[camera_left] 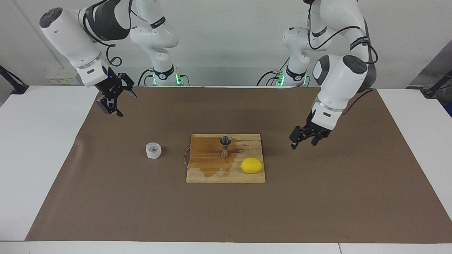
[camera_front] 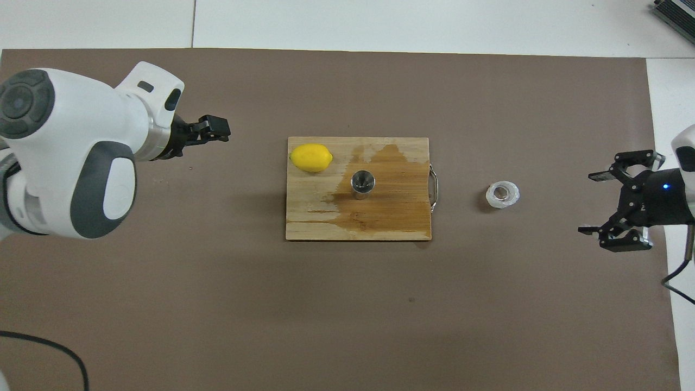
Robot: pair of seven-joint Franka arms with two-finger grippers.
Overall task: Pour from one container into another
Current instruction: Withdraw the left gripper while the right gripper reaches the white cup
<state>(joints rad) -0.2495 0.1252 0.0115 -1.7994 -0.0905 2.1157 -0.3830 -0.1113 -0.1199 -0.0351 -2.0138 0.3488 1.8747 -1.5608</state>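
The whitish plastic cup beside the wooden board is next for my right gripper, which should go to it and close around the cup's sides (camera_front: 503, 205).
The whitish crinkled plastic cup (camera_left: 153, 150) stands upright on the brown mat beside the board, toward the right arm's end; it also shows in the overhead view (camera_front: 502, 195). The steel jigger (camera_left: 225, 145) stands upright at the middle of the wooden board (camera_left: 226, 177), seen from above as a round rim (camera_front: 362, 182). My right gripper (camera_left: 125, 104) is open and empty, in the air over the mat's edge (camera_front: 587, 203), apart from the cup. My left gripper (camera_left: 303, 144) is open and empty, over bare mat (camera_front: 220, 130) beside the board.
A yellow lemon (camera_left: 251, 165) lies on the board's corner toward the left arm's end (camera_front: 310, 157). The board (camera_front: 380, 229) has a dark wet stain around the jigger and a metal handle facing the cup. Brown mat (camera_left: 226, 215) covers the table.
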